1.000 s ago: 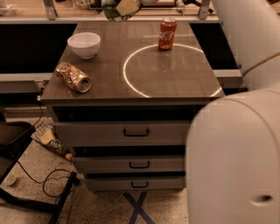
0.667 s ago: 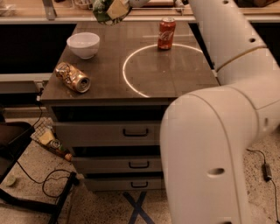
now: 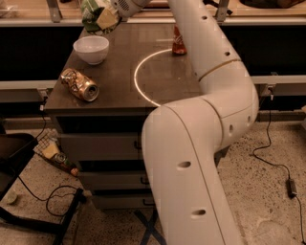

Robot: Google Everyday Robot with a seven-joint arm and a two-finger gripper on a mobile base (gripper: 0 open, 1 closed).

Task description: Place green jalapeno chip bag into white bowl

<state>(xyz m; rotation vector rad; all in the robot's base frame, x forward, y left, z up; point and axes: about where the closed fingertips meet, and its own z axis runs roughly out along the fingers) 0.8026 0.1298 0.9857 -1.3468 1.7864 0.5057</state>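
Observation:
The robot's gripper should release the green jalapeno chip bag inside the white bowl, upright (image 3: 91,42) near the bowl's far rim.
The green jalapeno chip bag (image 3: 97,16) hangs in my gripper (image 3: 113,10) at the top of the camera view, just above and behind the far rim of the white bowl (image 3: 91,49). The bag is crinkly, light green and white, and part of it is cut off by the top edge. My gripper is shut on the bag. The bowl stands on the left part of the brown cabinet top (image 3: 114,81) and looks empty. My white arm sweeps from the lower middle up across the right of the table.
A crushed tan can (image 3: 79,84) lies near the cabinet's front left corner. A red can (image 3: 179,42) stands at the back, partly behind my arm. A white circle (image 3: 143,81) is marked on the top. Drawers, cables and litter sit below.
My arm has swung left across the view, carrying the bag from the back middle of the table to a spot over the bowl's far side. The cans and bowl stayed put.

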